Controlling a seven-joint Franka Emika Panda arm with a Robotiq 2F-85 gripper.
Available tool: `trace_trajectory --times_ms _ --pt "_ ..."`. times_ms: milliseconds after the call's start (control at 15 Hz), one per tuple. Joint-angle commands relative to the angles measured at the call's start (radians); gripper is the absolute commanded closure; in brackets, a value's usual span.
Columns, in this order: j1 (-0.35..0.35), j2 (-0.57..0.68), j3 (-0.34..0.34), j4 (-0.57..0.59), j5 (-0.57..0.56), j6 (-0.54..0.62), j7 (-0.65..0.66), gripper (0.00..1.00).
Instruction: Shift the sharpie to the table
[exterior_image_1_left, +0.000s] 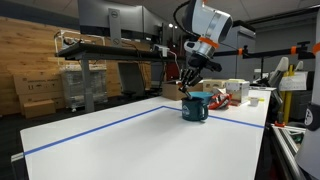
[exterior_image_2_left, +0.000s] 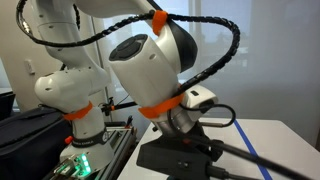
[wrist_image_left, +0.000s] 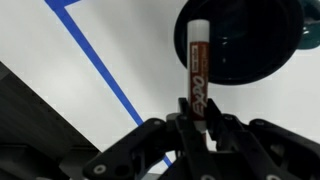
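Observation:
Next, my gripper releases the sharpie, now held over the teal mug, on the bare white table (exterior_image_1_left: 148, 121) between the teal mug and the long blue tape line.
My gripper (wrist_image_left: 196, 122) is shut on the sharpie (wrist_image_left: 197, 70), a thin dark reddish marker with a white cap end, which points away from the fingers over the teal mug (wrist_image_left: 245, 45). In an exterior view the gripper (exterior_image_1_left: 190, 80) hangs just above the teal mug (exterior_image_1_left: 195, 107), which stands on the white table (exterior_image_1_left: 130, 145) beside a blue tape line. The sharpie can be made out there between the fingers, its end at the mug's mouth. In an exterior view (exterior_image_2_left: 180, 125) the arm's body hides the fingers, the mug and the marker.
Blue tape lines (wrist_image_left: 95, 60) cross the tabletop. Small boxes and clutter (exterior_image_1_left: 235, 93) sit at the table's far corner behind the mug. A dark base and cables (exterior_image_2_left: 190, 158) lie by the arm. Shelving (exterior_image_1_left: 100, 60) stands beyond the table.

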Motion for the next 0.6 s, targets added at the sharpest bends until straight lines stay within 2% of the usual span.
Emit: trace_trajectory --times_ms 0,200,533 --pt "0.011 -0.072 0.052 -0.009 -0.064 0.034 0.066 0.95" --pt "0.022 -0.062 0.103 0.032 -0.096 0.029 0.091 0.95" --pt "0.057 0.022 0.136 0.122 -0.057 -0.004 0.05 0.95"
